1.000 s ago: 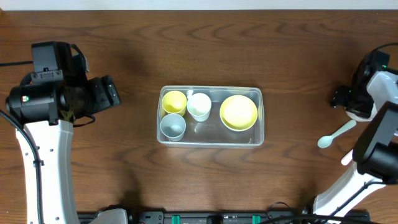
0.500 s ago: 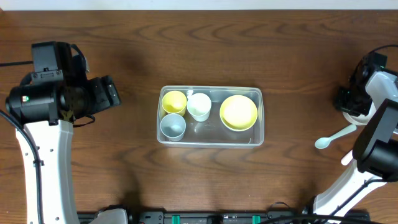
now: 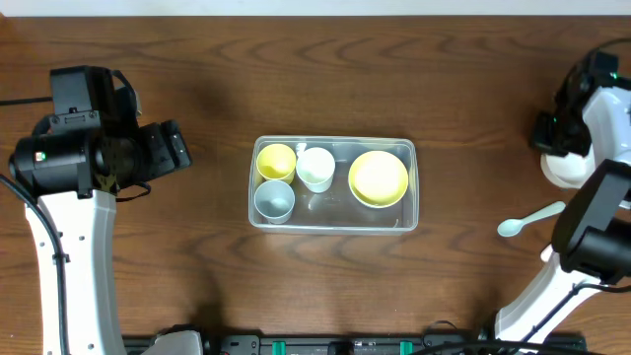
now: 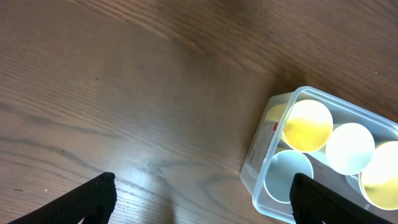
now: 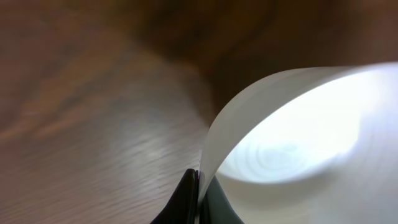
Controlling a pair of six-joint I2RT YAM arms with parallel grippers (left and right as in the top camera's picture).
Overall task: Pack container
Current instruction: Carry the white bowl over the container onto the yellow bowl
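My right gripper has the white bowl. Next, I let go of it inside the yellow bowl [image 3: 384,180] that sits in the clear plastic container.
The clear plastic container [image 3: 412,187] sits mid-table and holds a yellow cup [image 3: 276,161], a white cup [image 3: 315,169], a pale blue cup [image 3: 274,200] and a yellow bowl [image 3: 379,177]. The left wrist view shows the container's near end [image 4: 258,180] with those cups inside. My left gripper [image 4: 202,199] hovers open over bare wood, left of the container. At the table's far right, my right gripper [image 5: 199,180] is shut on the thin rim of a white bowl [image 5: 298,143]. From overhead that bowl [image 3: 564,170] sits partly under the right gripper [image 3: 552,133].
A pale spoon [image 3: 527,219] lies on the wood just in front of the white bowl, close to the right arm's base. The dark wooden table [image 3: 315,79] stretches bare around the container.
The right gripper's jaws closed onto the white bowl's rim, and the arm shifted toward the table's far edge. The left arm has not moved.
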